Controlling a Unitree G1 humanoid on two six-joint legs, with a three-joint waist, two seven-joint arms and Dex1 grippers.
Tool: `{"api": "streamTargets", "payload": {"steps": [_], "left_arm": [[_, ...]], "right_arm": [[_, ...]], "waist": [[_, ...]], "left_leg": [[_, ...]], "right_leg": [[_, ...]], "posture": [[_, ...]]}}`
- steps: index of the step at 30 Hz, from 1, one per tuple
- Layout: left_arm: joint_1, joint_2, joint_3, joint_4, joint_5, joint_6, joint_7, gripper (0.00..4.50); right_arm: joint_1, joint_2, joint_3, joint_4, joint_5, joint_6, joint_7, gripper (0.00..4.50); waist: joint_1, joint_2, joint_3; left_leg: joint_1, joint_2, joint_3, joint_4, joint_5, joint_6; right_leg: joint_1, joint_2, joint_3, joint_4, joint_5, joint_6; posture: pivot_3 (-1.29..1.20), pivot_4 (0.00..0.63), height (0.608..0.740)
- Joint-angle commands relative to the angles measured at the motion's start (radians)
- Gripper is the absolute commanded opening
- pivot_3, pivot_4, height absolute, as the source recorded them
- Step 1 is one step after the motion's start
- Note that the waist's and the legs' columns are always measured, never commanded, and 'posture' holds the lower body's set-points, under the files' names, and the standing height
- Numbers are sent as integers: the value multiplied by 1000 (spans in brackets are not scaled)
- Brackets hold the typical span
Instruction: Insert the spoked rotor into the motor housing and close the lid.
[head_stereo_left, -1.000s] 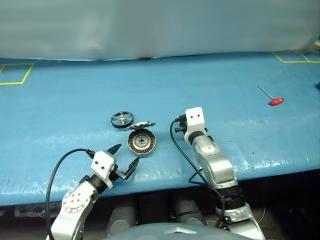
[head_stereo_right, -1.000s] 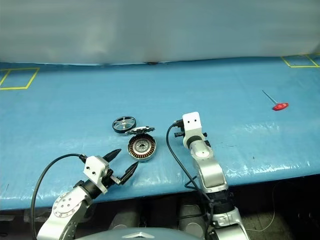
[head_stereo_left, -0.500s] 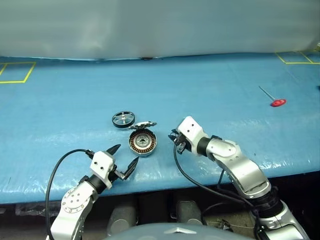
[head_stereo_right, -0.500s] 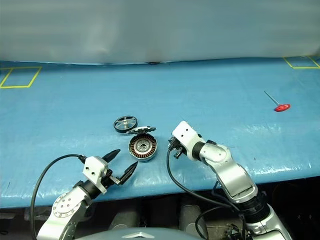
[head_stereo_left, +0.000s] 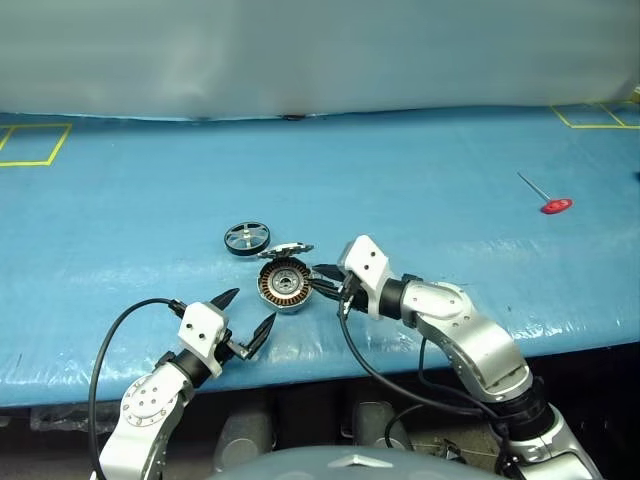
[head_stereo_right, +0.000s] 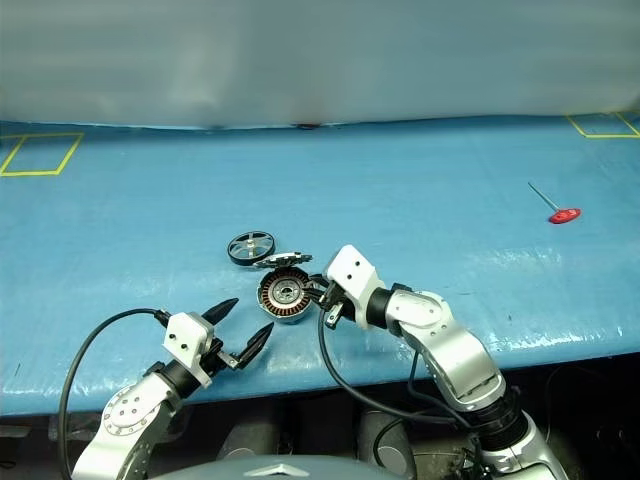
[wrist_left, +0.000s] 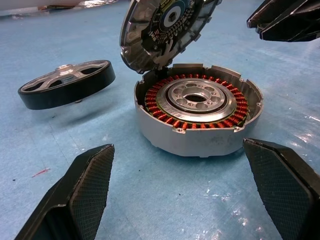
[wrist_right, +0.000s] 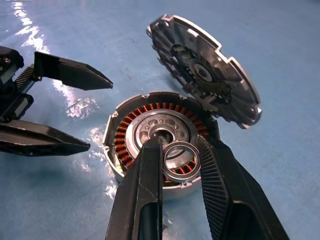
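Note:
My right gripper has the small silver ring. Next, I set it down on the round metal middle part of the motor housing inside the copper windings (head_stereo_left: 285, 282) (wrist_right: 163, 134).
The motor housing (head_stereo_left: 284, 284) lies on the blue table with its copper windings facing up. Its lid (head_stereo_left: 285, 249) stands tilted open at the far rim, dark ribbed side showing (wrist_right: 205, 75). The spoked rotor (head_stereo_left: 245, 239) lies flat just beyond and to the left, apart from the housing (wrist_left: 197, 112). My right gripper (head_stereo_left: 318, 280) points at the housing from its right, shut on a small silver ring (wrist_right: 169, 173) held just above the housing's near rim. Close to the table's front edge, my left gripper (head_stereo_left: 248, 311) stands open and holds nothing.
A red-handled tool (head_stereo_left: 552, 205) lies far right on the table. Yellow tape squares (head_stereo_left: 25, 145) mark the far corners. A pale sheet rises behind the table. The front edge (head_stereo_left: 330, 365) runs just under both wrists.
My right arm has swung its gripper left and to the front, turning it from pointing down at the table to pointing at the housing's right side. The left gripper, housing, lid and rotor have not moved.

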Motion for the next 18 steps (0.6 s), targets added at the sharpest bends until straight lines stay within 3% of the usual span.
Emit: {"api": "streamTargets", "payload": {"steps": [1,18], "left_arm": [[0,1,6,-16,4,-28,-3,4500],[-1,-6,-11,-16,8,-31,2,4500]], "right_arm": [[-18,38,26,33,-38,-69,-32,678],[-30,236,47,254,-77,-160,-88,678]], "waist": [[0,0,0],[0,0,0]], "left_leg": [[0,0,0,0,0,0],[0,0,0,1,0,0]], "right_leg": [[0,0,0,0,0,0],[0,0,0,1,1,0]], "posture": [[0,150,740],[0,150,740]]}}
